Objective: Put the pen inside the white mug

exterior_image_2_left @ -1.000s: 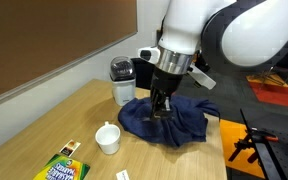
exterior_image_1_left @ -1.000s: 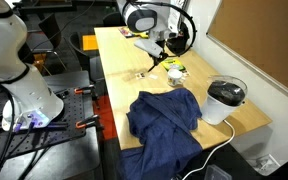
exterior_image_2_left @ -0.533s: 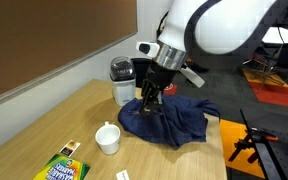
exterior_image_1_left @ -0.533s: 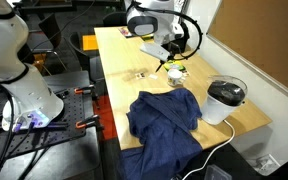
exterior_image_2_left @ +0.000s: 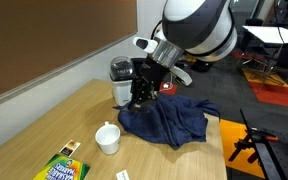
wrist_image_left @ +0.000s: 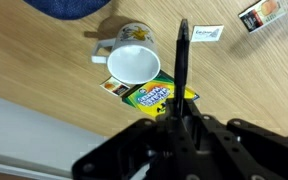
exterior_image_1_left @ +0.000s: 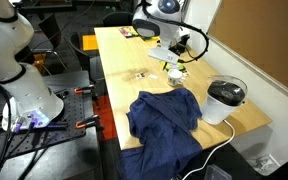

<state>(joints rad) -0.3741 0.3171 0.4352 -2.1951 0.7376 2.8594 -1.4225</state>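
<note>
The pen will be released from my gripper inside the open white mug [exterior_image_1_left: 175, 75] [wrist_image_left: 134, 64] beside the crayon box, and it will lean there against the mug's rim.
The white mug [wrist_image_left: 134, 62], with a yellow-green patch and its handle to the left, stands upright and empty on the wooden table. It also shows in both exterior views [exterior_image_2_left: 107, 138] [exterior_image_1_left: 174, 75]. My gripper [wrist_image_left: 176, 118] is shut on a dark pen [wrist_image_left: 181, 60] that points down at the table, just right of the mug's rim. In both exterior views the gripper [exterior_image_2_left: 141, 97] [exterior_image_1_left: 171, 60] hangs above the table, near the mug.
A crumpled blue cloth [exterior_image_2_left: 169, 118] [exterior_image_1_left: 164, 118] lies on the table. A white, black-topped corded appliance [exterior_image_2_left: 121, 80] [exterior_image_1_left: 225, 98] stands by it. A marker box [wrist_image_left: 154, 97] [exterior_image_2_left: 61, 168] lies next to the mug. A small card [wrist_image_left: 209, 34] and a small box [wrist_image_left: 261, 14] lie nearby.
My gripper has moved with the pen a little sideways and up. Nothing on the table has moved.
</note>
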